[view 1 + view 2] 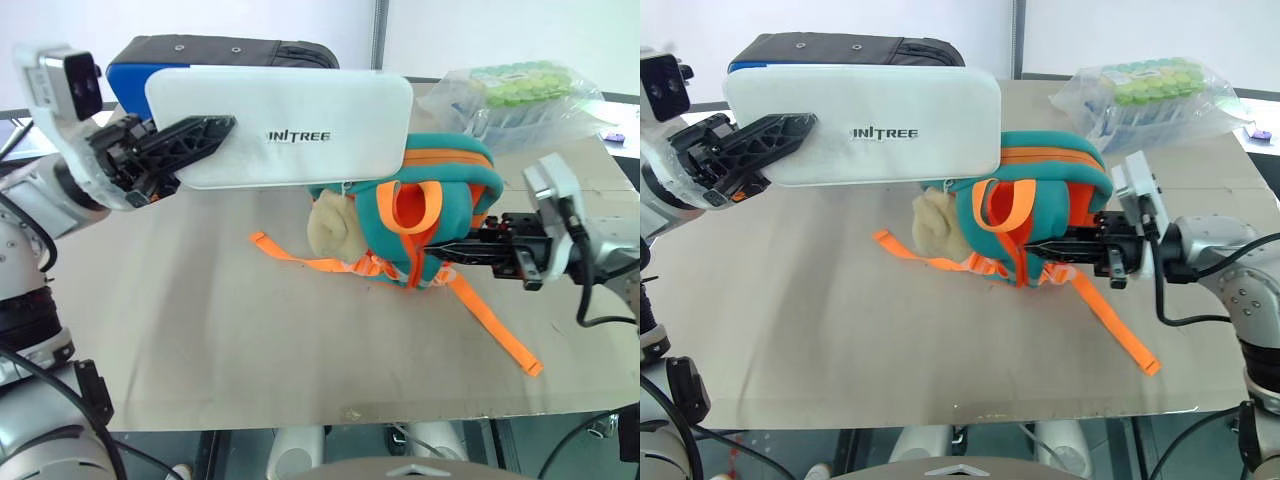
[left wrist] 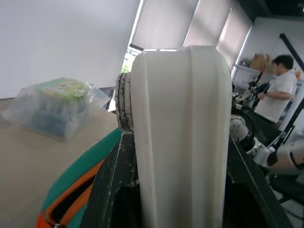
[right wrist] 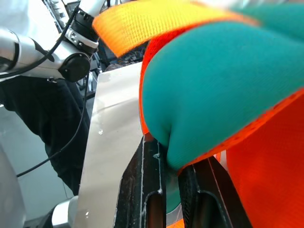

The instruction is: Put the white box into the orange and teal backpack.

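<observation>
My left gripper is to release the white box inside the backpack's main pocket (image 2: 71, 198), under the orange zipper behind the backpack's loop. The white box is still held in the air.
My left gripper (image 1: 224, 126) is shut on the left end of the white box (image 1: 290, 125) and holds it in the air. The box lies level, lettering facing me, with its right end over the top of the orange and teal backpack (image 1: 450, 185). In the left wrist view the white box (image 2: 180, 133) stands edge-on between the black fingers (image 2: 114, 185). The backpack stands on the table with a beige plush charm (image 1: 335, 225) on its left. My right gripper (image 1: 437, 248) comes in from the right, shut on the backpack's teal edge (image 3: 223, 85).
A blue bag with a black top (image 1: 220, 55) lies behind the box. A clear plastic bag of green items (image 1: 520, 95) sits at the back right. Orange straps (image 1: 500, 330) trail across the beige table (image 1: 200, 320) towards its front edge. A person (image 2: 278, 90) stands in the background.
</observation>
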Available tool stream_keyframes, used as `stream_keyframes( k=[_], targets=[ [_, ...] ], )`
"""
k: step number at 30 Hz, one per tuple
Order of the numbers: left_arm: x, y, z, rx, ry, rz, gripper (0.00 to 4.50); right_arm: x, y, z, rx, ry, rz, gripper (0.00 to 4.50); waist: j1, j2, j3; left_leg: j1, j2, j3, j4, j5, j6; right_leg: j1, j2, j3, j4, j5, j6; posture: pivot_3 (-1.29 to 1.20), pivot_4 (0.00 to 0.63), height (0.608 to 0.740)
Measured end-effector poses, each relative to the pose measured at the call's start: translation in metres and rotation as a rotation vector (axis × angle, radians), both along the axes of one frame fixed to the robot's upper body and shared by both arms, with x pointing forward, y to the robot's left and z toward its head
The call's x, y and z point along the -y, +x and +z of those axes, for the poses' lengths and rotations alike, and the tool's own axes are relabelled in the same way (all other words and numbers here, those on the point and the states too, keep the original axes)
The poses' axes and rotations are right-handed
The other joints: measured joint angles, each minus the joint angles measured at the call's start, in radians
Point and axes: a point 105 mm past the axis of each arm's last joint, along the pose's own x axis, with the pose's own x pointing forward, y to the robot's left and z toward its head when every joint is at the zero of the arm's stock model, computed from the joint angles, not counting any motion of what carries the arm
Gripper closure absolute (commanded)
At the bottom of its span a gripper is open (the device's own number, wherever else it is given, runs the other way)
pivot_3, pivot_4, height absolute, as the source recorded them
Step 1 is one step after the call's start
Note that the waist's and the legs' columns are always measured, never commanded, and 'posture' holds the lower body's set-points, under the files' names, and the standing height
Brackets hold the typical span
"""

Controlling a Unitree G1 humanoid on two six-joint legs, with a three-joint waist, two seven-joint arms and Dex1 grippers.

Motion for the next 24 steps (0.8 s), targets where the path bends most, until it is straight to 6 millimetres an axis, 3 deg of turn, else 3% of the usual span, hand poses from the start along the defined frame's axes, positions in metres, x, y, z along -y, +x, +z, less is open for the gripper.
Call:
stream_keyframes(
  k=[4,8,15,24],
  targets=[
    [-0.005,0.01,-0.004,0.027,0.018,0.01,3.47,0.01,-0.005,0.001,-0.014,-0.021,0.004,4.42,0.004,0.0,0.0,0.0,0.0,0.0,0.0,0.0,0.0,0.0,0.0,0.0,0.0,0.0,0.0,0.0,0.15,0.74],
    [-0.01,0.017,0.004,0.064,0.023,0.038,3.47,0.013,-0.007,0.0,-0.025,-0.025,0.01,4.42,0.006,0.0,0.0,0.0,0.0,0.0,0.0,0.0,0.0,0.0,0.0,0.0,0.0,0.0,0.0,0.0,0.15,0.74],
    [-0.015,0.022,0.0,0.068,0.049,0.04,3.47,0.014,-0.008,0.001,-0.026,-0.016,0.004,4.42,0.008,0.0,0.0,-0.001,0.0,0.0,0.001,0.0,0.0,0.0,0.0,0.0,0.0,0.0,0.0,0.0,0.15,0.74],
    [-0.004,0.028,-0.022,0.128,0.142,0.02,3.47,0.015,-0.011,0.006,-0.035,0.027,0.001,4.42,0.023,0.0,0.0,-0.001,0.0,-0.001,0.003,0.0,0.0,0.002,0.0,-0.001,0.001,0.0,0.0,0.0,0.15,0.74]
  ],
)
